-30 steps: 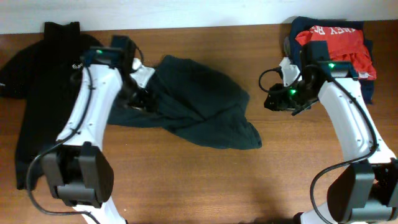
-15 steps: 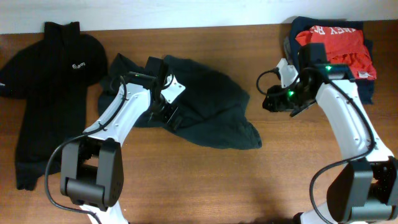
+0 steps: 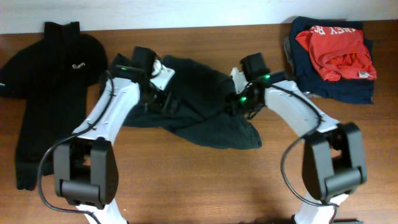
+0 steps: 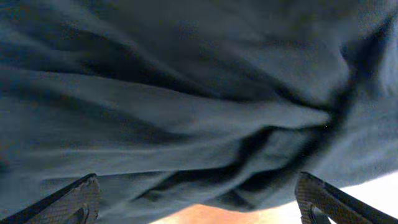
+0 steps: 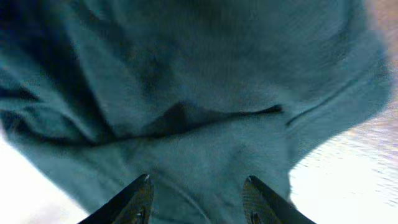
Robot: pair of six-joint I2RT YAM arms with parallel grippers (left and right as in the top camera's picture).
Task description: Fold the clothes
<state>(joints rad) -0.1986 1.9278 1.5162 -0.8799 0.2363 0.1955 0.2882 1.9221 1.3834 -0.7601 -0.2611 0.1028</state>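
Note:
Next, I close my left gripper at the end of the crumpled T-shirt (image 3: 133, 116) nearest the black polo.
The T-shirt (image 3: 205, 109) lies crumpled in a dark heap at the middle of the table; no lettering shows. My left gripper (image 3: 163, 104) is open over the heap's left part. In the left wrist view its two fingers (image 4: 199, 205) stand wide apart over wrinkled dark fabric (image 4: 186, 112). My right gripper (image 3: 235, 104) is open at the heap's right upper edge. In the right wrist view its fingers (image 5: 199, 193) straddle the fabric (image 5: 205, 93) with nothing pinched between them.
A black collared polo (image 3: 50, 81) with a small white chest logo lies spread at the far left. A red-orange garment (image 3: 336, 46) rests on a folded navy one (image 3: 342, 87) at the back right. Bare wooden table (image 3: 199, 180) lies in front.
My right arm has swung left from beside the folded pile to the T-shirt's right edge. My left gripper moved from the heap's left end onto it, then shifted slightly back left.

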